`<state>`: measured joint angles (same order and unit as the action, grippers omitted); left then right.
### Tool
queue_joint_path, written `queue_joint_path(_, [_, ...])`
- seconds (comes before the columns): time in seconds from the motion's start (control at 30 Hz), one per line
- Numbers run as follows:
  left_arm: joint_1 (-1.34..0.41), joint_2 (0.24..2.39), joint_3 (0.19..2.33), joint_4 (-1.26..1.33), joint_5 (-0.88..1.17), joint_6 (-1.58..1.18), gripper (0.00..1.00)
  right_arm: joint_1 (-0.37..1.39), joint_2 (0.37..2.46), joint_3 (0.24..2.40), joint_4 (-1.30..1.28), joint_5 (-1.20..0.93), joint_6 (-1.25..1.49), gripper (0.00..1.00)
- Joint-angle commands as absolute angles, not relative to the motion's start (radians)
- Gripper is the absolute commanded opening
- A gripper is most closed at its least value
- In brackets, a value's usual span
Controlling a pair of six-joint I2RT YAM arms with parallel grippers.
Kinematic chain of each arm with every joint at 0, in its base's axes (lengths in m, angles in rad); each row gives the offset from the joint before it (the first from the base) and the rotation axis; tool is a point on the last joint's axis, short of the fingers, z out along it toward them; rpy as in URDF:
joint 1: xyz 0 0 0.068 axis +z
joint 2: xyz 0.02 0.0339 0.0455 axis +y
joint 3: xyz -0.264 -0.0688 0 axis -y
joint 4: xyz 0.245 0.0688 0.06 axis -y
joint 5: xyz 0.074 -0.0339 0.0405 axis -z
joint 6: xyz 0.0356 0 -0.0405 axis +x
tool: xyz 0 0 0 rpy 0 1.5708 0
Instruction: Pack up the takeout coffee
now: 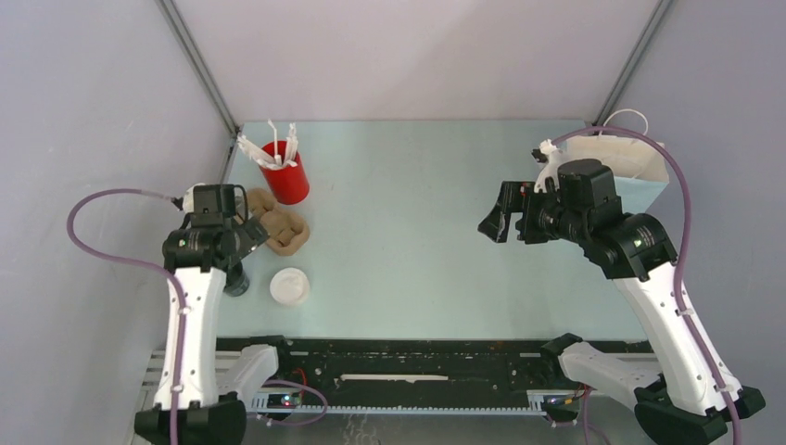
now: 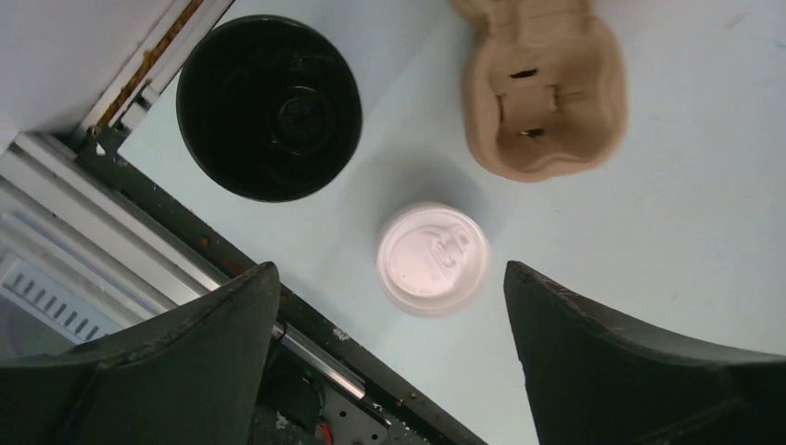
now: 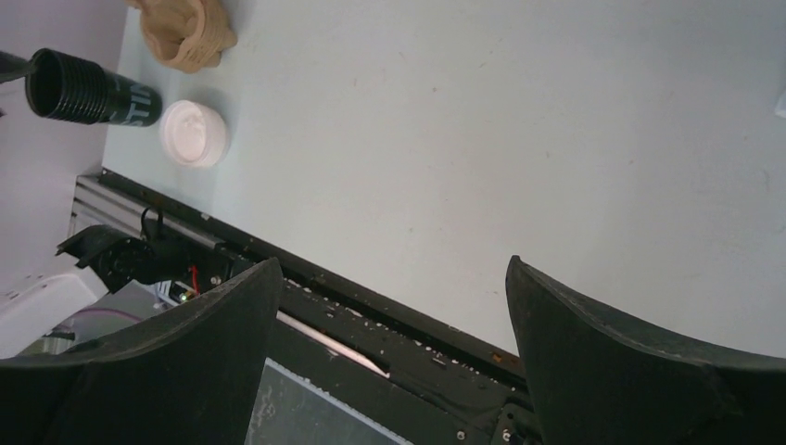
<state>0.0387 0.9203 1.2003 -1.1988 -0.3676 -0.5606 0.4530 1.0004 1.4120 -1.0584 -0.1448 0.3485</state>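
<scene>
The robot's left gripper will next move to the black cup's rim [image 1: 240, 265] [image 2: 360, 132], on the side toward the brown cup tray, and close there.
A stack of black cups [image 1: 237, 282] stands open by the table's left edge; it also shows in the left wrist view [image 2: 269, 107] and the right wrist view [image 3: 83, 88]. A stack of round white lids [image 1: 289, 286] lies on the table just right of the cups, and shows in both wrist views too [image 2: 433, 260] [image 3: 193, 133]. My left gripper [image 1: 230, 255] is open and empty, held above the cups and lids [image 2: 389, 271]. My right gripper [image 1: 508, 221] is open and empty, raised over the table's right middle [image 3: 394, 264].
A brown pulp cup tray [image 1: 278, 228] lies just behind the lids. A red cup with white cutlery [image 1: 285, 172] stands at the back left. A pale paper bag [image 1: 632, 169] with a white handle stands at the back right, behind my right arm. The black rail [image 1: 417, 362] runs along the near edge.
</scene>
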Motion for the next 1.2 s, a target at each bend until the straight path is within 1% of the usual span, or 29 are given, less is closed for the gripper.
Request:
queue_joint_path(0.0, [0.14, 0.964, 1.121, -1.096, -0.356, -0.598, 0.92, 0.46, 0.978, 1.419, -1.062, -0.202, 0.376, 0.99])
queue_joint_path(0.03, [0.17, 0.977, 1.112, -1.073, -0.334, -0.597, 0.88, 0.46, 0.977, 1.418, -1.066, -0.212, 0.375, 1.0])
queue_joint_path(0.17, [0.261, 1.054, 1.116, -0.998, -0.262, -0.567, 0.81, 0.46, 0.976, 1.405, -1.065, -0.256, 0.374, 1.0])
queue_joint_path(0.27, [0.329, 1.102, 1.115, -0.969, -0.219, -0.553, 0.73, 0.46, 0.985, 1.401, -1.056, -0.29, 0.353, 1.0])
queue_joint_path(0.3, [0.34, 1.109, 1.116, -0.966, -0.218, -0.552, 0.71, 0.46, 0.989, 1.402, -1.054, -0.295, 0.341, 1.0])
queue_joint_path(0.4, [0.343, 1.119, 1.121, -0.959, -0.253, -0.513, 0.69, 0.46, 0.992, 1.4, -1.055, -0.282, 0.307, 1.0])
queue_joint_path(0.5, [0.343, 1.133, 1.124, -0.97, -0.279, -0.479, 0.64, 0.461, 1.0, 1.394, -1.054, -0.266, 0.266, 1.0])
queue_joint_path(0.73, [0.342, 1.132, 1.11, -0.988, -0.282, -0.444, 0.42, 0.481, 1.043, 1.394, -1.052, -0.273, 0.2, 1.0])
queue_joint_path(0.93, [0.343, 1.138, 1.092, -0.989, -0.28, -0.458, 0.35, 0.608, 1.071, 1.395, -1.046, -0.191, 0.134, 1.0])
queue_joint_path(1.17, [0.346, 1.188, 1.092, -0.968, -0.254, -0.427, 0.35, 0.604, 1.077, 1.378, -1.035, -0.212, 0.158, 1.0])
